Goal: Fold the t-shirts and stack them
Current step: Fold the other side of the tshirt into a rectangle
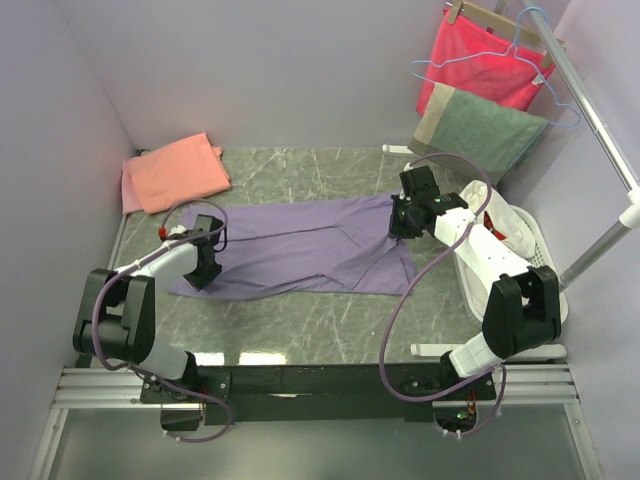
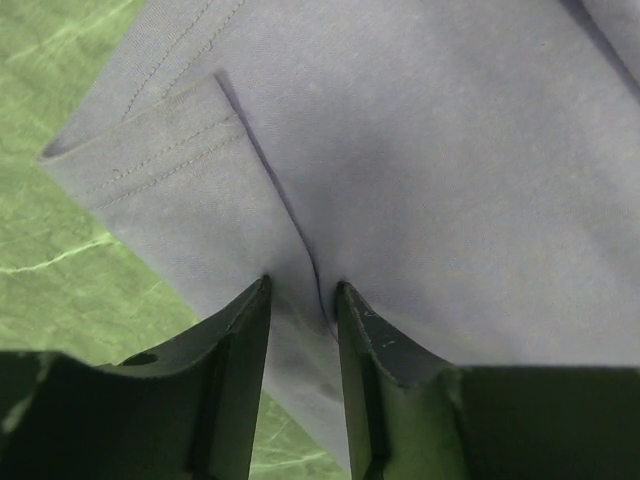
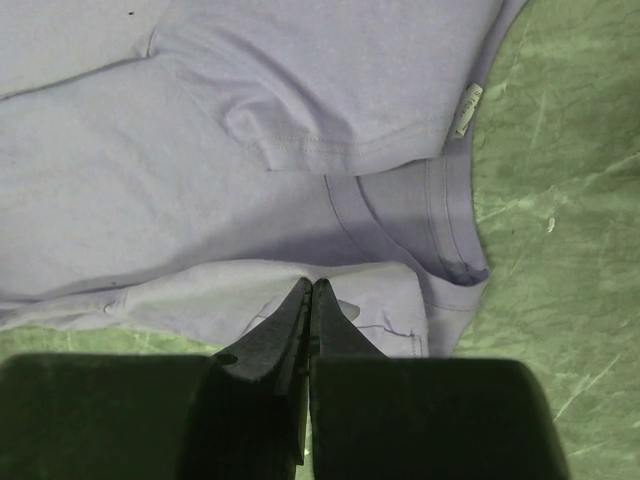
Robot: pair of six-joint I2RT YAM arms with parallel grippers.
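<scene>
The folded part of the purple t-shirt narrows toward the middle, so the robot's left gripper needs to pinch the folded part's loose edge (image 2: 316,275) and pull it farther over before opening.
The lavender-purple t-shirt (image 1: 300,245) lies spread across the middle of the table. The salmon-pink t-shirt (image 1: 175,172) sits folded at the back left corner. At the purple shirt's left end, my left gripper (image 1: 206,265) is down on the cloth. In the left wrist view the left gripper (image 2: 303,285) is open, its fingers a little apart over a crease of the purple shirt (image 2: 420,150) near its edge. My right gripper (image 1: 404,218) is at the shirt's right end. Near the collar (image 3: 440,230), the right gripper (image 3: 312,283) is shut on a pinch of purple cloth.
A bright red cloth (image 1: 480,60) and a grey-green towel (image 1: 475,125) hang from a rail (image 1: 600,130) at the back right. A white basket (image 1: 535,250) stands by the right arm. Walls close in the left and back sides of the green marble tabletop (image 1: 320,320).
</scene>
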